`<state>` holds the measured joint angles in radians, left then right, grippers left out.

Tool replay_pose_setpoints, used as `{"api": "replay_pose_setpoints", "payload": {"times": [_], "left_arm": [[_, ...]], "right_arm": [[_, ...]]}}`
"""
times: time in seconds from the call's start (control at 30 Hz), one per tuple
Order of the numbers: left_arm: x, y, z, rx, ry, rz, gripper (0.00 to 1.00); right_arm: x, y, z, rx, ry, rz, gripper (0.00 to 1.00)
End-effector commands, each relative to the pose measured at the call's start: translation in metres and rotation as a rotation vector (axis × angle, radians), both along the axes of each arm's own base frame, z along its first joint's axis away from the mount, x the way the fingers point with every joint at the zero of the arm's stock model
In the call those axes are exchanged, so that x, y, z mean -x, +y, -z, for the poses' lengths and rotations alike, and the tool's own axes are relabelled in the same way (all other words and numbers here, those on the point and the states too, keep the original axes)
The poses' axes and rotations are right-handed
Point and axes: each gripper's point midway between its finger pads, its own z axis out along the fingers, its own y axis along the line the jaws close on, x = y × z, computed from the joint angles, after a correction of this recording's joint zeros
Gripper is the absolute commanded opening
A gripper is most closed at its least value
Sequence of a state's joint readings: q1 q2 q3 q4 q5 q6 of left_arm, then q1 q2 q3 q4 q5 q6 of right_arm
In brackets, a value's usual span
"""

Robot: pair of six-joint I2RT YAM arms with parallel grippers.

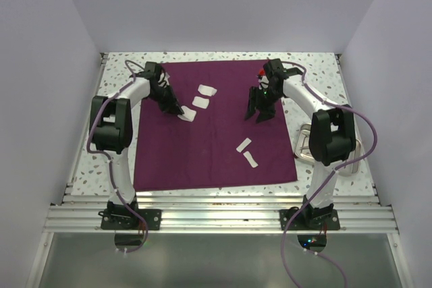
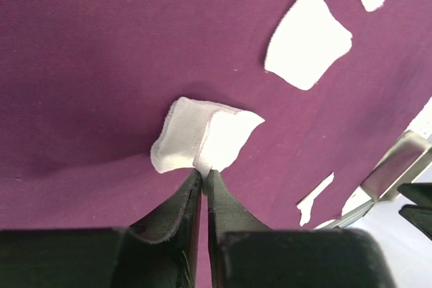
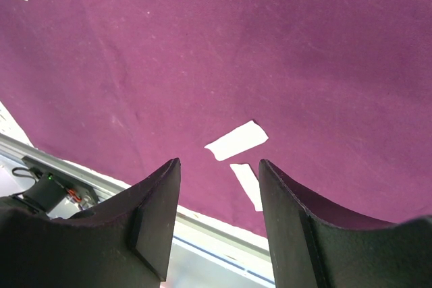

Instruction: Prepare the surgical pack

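The folded gauze pad buckles into a crease in my left gripper's pinch, so next I open that gripper and grip the pad nearer its corner (image 2: 160,165) before lifting.
The plum-purple cloth (image 1: 202,156) lies spread flat on the table. My left gripper (image 1: 179,111) is down at its left part, with the tips pinching the near edge of a folded white gauze pad (image 2: 202,136) that rests on the cloth (image 2: 101,65). Two more gauze pads (image 1: 207,90) (image 1: 200,102) lie just beyond it. My right gripper (image 1: 260,114) hangs open above the cloth's right half, holding nothing. Two narrow gauze pads (image 3: 237,140) (image 3: 247,185) lie below it, towards the near edge. The steel tray (image 1: 304,145) sits off the cloth at the right, partly hidden by the right arm.
The cloth sits on a speckled tabletop (image 1: 94,160) between white walls. A metal rail (image 1: 216,200) runs along the near edge. A cable (image 1: 368,133) loops beside the right arm, next to the tray.
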<state>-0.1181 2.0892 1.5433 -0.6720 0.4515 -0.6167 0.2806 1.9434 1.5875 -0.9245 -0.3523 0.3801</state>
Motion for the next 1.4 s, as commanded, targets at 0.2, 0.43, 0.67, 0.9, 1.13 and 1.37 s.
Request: {"api": "replay_pose_setpoints", "payload": {"times": [0.2, 0.43, 0.67, 0.9, 1.13, 1.37], "left_arm": [[-0.005, 0.007, -0.002, -0.041, -0.012, 0.008, 0.25], [-0.002, 0.023, -0.01, -0.138, -0.041, 0.013, 0.36], [-0.004, 0.022, 0.001, -0.132, -0.03, 0.01, 0.41], [-0.012, 0.017, 0.008, -0.113, -0.025, 0.014, 0.41], [-0.011, 0.009, 0.013, -0.084, -0.017, 0.01, 0.36], [-0.007, 0.006, 0.017, -0.071, -0.008, 0.01, 0.36]], "right_arm": [[-0.006, 0.004, -0.01, -0.025, -0.023, -0.021, 0.54], [-0.004, 0.005, -0.01, -0.031, -0.021, -0.02, 0.53], [-0.005, 0.007, -0.011, -0.038, -0.023, -0.019, 0.53], [-0.001, 0.005, -0.011, -0.034, -0.023, -0.02, 0.53], [-0.002, 0.006, -0.01, -0.037, -0.023, -0.022, 0.53], [-0.002, 0.005, -0.01, -0.036, -0.022, -0.022, 0.53]]}}
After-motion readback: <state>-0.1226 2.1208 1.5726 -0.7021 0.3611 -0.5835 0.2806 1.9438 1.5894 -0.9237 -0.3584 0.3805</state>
